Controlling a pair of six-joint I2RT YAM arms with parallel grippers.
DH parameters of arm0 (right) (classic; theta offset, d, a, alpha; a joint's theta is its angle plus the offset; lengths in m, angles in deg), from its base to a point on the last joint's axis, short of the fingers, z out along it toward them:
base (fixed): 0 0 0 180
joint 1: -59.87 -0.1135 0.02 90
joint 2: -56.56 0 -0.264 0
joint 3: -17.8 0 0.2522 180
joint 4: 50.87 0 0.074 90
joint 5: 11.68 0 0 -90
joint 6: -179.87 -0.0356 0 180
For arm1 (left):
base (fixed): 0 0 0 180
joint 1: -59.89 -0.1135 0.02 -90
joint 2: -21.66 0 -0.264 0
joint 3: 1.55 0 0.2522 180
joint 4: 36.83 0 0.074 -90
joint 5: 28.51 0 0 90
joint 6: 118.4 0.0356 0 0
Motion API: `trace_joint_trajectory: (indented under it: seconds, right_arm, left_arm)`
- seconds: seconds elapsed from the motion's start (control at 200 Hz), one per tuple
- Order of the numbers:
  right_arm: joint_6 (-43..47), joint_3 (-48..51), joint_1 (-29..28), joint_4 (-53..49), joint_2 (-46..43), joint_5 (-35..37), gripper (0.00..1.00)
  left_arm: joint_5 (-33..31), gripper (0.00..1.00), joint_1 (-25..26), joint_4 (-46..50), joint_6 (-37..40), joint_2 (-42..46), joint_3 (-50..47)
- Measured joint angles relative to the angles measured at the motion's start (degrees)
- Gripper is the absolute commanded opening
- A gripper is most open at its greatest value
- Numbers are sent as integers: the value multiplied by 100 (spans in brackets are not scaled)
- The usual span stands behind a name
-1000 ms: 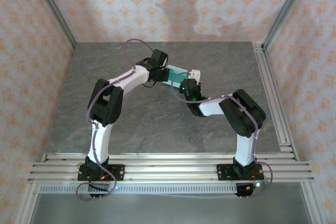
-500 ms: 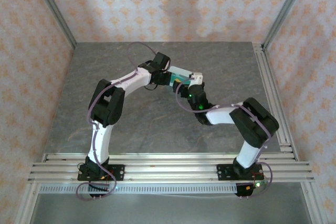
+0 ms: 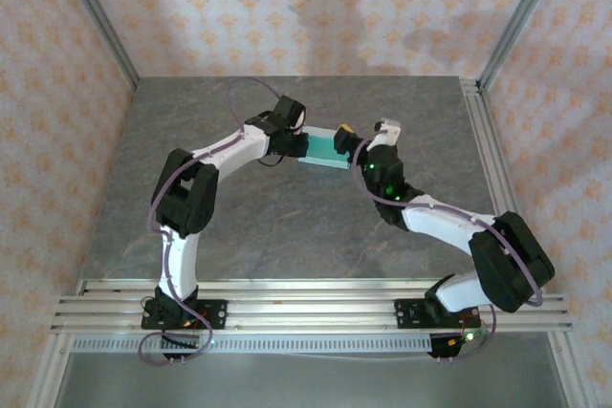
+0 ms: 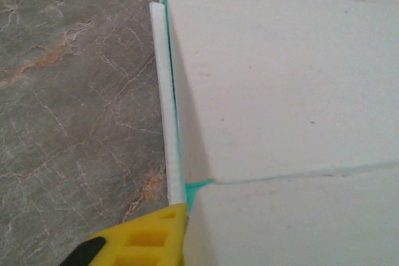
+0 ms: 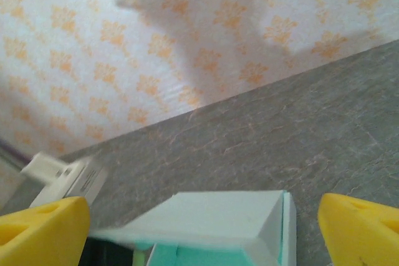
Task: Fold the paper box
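Observation:
The pale card has one finger of my left gripper under it, so that gripper should open, back out and pinch the paper box's folded side piece [image 4: 173,166] from above the card.
The paper box [image 3: 322,149] lies on the far middle of the table, mint green with a pale top. My left gripper [image 3: 298,143] holds its left end. In the left wrist view the pale card [image 4: 280,91] runs from the middle to the right edge, with a folded side strip next to one yellow finger [image 4: 140,241]; the other finger is hidden behind the card. My right gripper [image 3: 364,130] stands open at the box's right end, tilted up toward the wall. In its own view the box [image 5: 218,216] sits low between the two widely spread yellow fingertips [image 5: 43,228].
The grey marble-pattern table [image 3: 239,226] is ringed by patterned walls. Aluminium rails [image 3: 497,169] run along its right side and near edge. A white part of the left wrist [image 5: 62,179] shows at the left of the right wrist view.
The right arm has stretched out and swung to the right. Its gripper has moved from over the box to the box's right end. The left gripper has stayed on the box.

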Motion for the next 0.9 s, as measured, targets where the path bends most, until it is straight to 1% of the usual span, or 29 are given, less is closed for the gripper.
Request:
trace_joint_trajectory:
  seconds: [0.08,0.095,0.125,0.255,0.275,0.31,0.38,0.501,0.586,0.631,0.691,0.786,0.841,0.901]
  right_arm:
    - [-236,-240,234,-348,37,-144,94]
    - [-280,-291,271,-415,57,-173,94]
    - [-348,-409,348,-542,107,-227,94]
    - [-616,-1058,640,-1169,518,-529,93]
    - [-667,-1167,684,-1281,588,-588,93]
    - [-765,-1364,767,-1478,728,-702,93]
    - [-938,-1679,951,-1768,1027,-957,92]
    - [-1110,-1893,1165,-2103,1432,-1329,91]
    - [-1121,-1998,1196,-2352,1714,-1539,91]
    - [-1119,-2046,1193,-2483,1862,-1668,91]
    - [-1113,-2070,1189,-2594,2017,-1821,90]
    - [-1095,-2072,1191,-2756,2190,-1993,89]
    - [-1093,-2072,1191,-2806,2264,-2081,88]
    - [-1051,-2072,1191,-2848,2343,-2164,83]
  left_arm:
    - [70,23,0,-55,28,160,-149]
    - [83,27,0,-70,28,186,-181]
    - [90,29,0,-76,52,245,-236]
    - [116,32,0,-249,46,542,-597]
    - [125,39,0,-304,46,605,-693]
    - [133,47,0,-400,33,754,-885]
    - [181,59,0,-629,48,1139,-1349]
    - [240,71,-15,-981,-26,1762,-1891]
    - [299,78,-42,-1281,-103,2111,-2111]
    - [363,84,-87,-1462,-164,2273,-2205]
    - [393,86,-179,-1587,-280,2398,-2245]
    - [428,85,-396,-1613,-544,2382,-2118]
    - [422,84,-533,-1405,-719,2212,-1843]
    - [413,81,-643,-1198,-879,1888,-1429]
